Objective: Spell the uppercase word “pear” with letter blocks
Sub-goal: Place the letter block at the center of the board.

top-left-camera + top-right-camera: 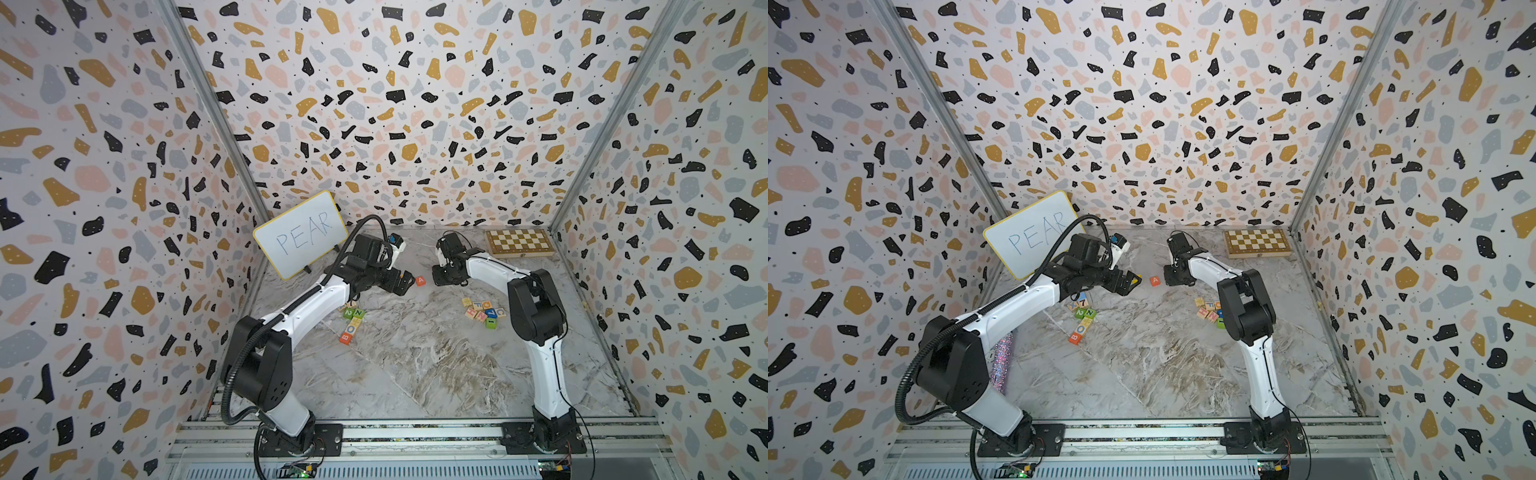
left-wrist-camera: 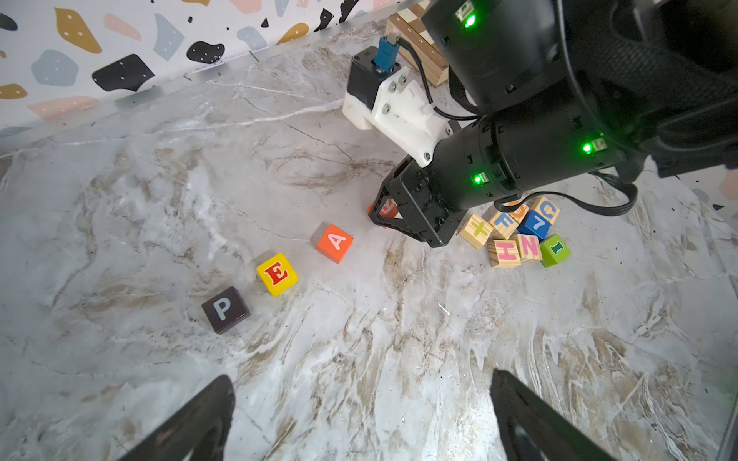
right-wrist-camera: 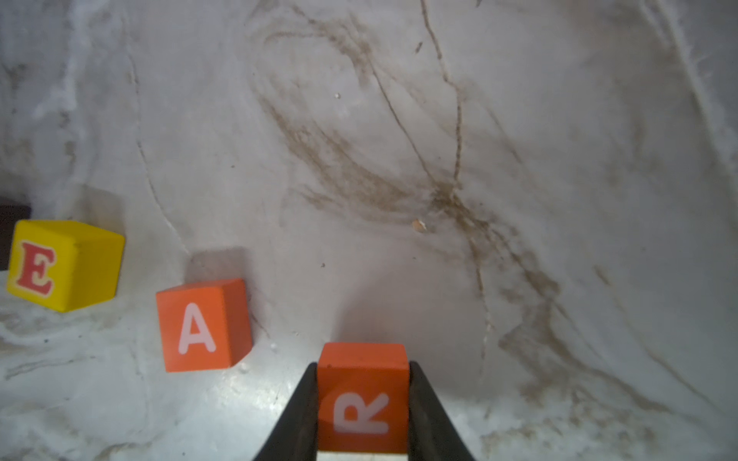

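Note:
My right gripper is going to release the orange R block, now held low over the table, on the marble (image 1: 437,280) (image 3: 360,357) just past the orange A block, opposite yellow E.
In the left wrist view three letter blocks lie in a slanted row on the marble table: dark P (image 2: 225,309), yellow E (image 2: 277,274), orange A (image 2: 335,242). The A block (image 1: 420,280) also shows in both top views; the left arm hides P there, but part of E shows in the top right view. My right gripper (image 3: 363,364) is shut on the orange R block (image 3: 363,399), holding it low over the table just past A, with a gap between them. My left gripper (image 2: 362,377) is open with nothing between its fingers. It hovers near the row (image 1: 403,284).
A yellow-rimmed whiteboard (image 1: 301,232) reading PEAR leans at the back left. A wooden chessboard (image 1: 519,242) lies at the back right. A pile of spare blocks (image 1: 484,311) sits by the right arm. Another pile (image 1: 353,322) lies under the left arm.

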You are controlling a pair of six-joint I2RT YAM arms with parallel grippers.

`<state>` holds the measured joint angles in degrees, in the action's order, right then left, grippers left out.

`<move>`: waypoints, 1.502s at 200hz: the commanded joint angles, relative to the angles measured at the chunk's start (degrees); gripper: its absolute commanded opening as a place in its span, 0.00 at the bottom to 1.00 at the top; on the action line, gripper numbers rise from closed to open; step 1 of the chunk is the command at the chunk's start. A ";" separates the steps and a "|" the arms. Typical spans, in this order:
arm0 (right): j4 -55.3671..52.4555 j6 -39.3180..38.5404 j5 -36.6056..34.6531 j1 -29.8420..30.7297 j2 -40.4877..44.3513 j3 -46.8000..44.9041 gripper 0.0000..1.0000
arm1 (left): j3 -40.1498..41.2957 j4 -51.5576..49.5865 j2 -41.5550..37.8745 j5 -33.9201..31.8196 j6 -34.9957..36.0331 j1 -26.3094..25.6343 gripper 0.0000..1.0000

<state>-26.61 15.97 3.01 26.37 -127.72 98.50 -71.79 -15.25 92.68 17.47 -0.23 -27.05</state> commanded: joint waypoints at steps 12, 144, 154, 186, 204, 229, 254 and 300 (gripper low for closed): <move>-2.92 -0.43 -0.37 -0.13 -0.98 4.42 0.23 | -1.23 1.54 1.17 -0.93 -0.47 0.15 0.99; -4.20 0.04 0.72 0.41 -3.24 6.13 0.29 | -3.60 1.36 4.16 0.73 -2.36 0.18 0.99; -4.07 -0.13 1.03 0.30 -3.15 6.01 0.33 | -3.55 1.44 4.42 0.72 -2.65 0.17 0.99; -3.91 -0.36 2.53 -0.17 -1.89 6.12 0.47 | -3.31 1.72 4.28 0.46 -3.42 0.24 0.99; -3.45 -0.49 4.49 -0.69 -0.26 6.18 0.52 | -3.43 1.71 4.04 0.37 -3.37 0.20 0.99; -2.60 -2.41 8.87 -2.06 4.24 6.50 0.54 | -4.05 0.67 3.35 0.85 -3.25 0.24 0.99; 3.91 -13.93 12.90 -4.41 10.17 3.64 0.59 | -3.77 0.39 1.52 1.47 -3.16 0.20 0.99; -1.33 -42.85 28.08 -10.90 7.87 2.67 0.74 | -3.68 -0.91 0.29 3.60 -2.35 0.24 0.99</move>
<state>-24.93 -8.45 21.85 18.20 -118.76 102.06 -74.08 -15.46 94.61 19.11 -3.07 -27.05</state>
